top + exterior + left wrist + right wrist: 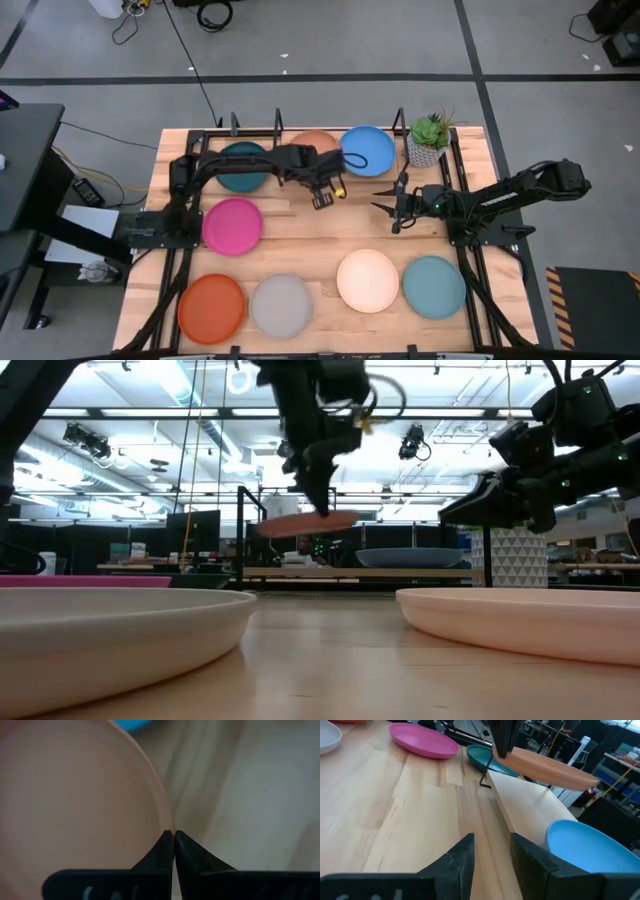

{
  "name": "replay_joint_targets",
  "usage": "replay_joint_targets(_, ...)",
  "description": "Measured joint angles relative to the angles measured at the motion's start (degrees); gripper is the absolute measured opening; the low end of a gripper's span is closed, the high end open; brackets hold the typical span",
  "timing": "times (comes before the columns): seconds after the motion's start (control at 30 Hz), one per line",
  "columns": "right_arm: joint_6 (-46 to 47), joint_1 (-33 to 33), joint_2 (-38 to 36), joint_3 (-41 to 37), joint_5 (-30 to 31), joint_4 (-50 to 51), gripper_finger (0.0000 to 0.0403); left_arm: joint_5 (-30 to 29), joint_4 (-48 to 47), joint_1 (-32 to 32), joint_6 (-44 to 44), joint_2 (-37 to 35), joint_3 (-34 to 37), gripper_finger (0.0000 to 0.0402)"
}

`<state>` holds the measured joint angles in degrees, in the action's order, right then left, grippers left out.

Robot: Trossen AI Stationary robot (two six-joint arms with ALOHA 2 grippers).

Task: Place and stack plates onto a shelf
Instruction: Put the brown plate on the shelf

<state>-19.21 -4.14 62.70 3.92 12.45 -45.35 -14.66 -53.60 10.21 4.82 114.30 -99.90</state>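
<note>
My left gripper is going to release the peach-tan plate on the shelf base (314, 155) (72, 812) between the dark teal plate and the bright blue plate.
My left gripper (320, 176) (322, 508) is shut on the peach-tan plate (314, 141) (306, 523) and holds it above the shelf (236, 126), between the dark teal plate (243, 166) and the bright blue plate (367, 150). The blue plate lies flat on the shelf's pale wood base (527, 802). My right gripper (385, 198) (492, 854) hangs open over bare table, on the near side of the blue plate (590, 845). The magenta (232, 225), orange (212, 308), grey (281, 305), cream (367, 280), light teal (434, 286) and dark teal plates lie flat on the table. My left gripper pinches the peach-tan plate's rim (169, 827) between its two fingertips (162, 851), on the plate's near edge. The fingers come from above, pointing down. The plate is lifted clear of the shelf base and sits nearly level below the fingers (550, 770).
A small green plant in a white pot (430, 138) stands at the shelf's right end, beside the blue plate. Black frame rails run along the table's left and right sides (470, 262). Bare wood lies in the table's middle between the two rows of plates.
</note>
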Motion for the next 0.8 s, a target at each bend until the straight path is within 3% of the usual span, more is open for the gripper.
replay_joint_targets(0.43,1.3,1.5,0.0,0.0,0.4,0.5,0.0130,1.9,9.6,4.0,-3.3,0.0,10.1,0.0009)
replay_joint_targets(0.8,1.5,1.5,0.0,0.0,0.4,0.5,0.0130,2.2,11.7,5.0,-13.9,0.1,10.5,0.0015)
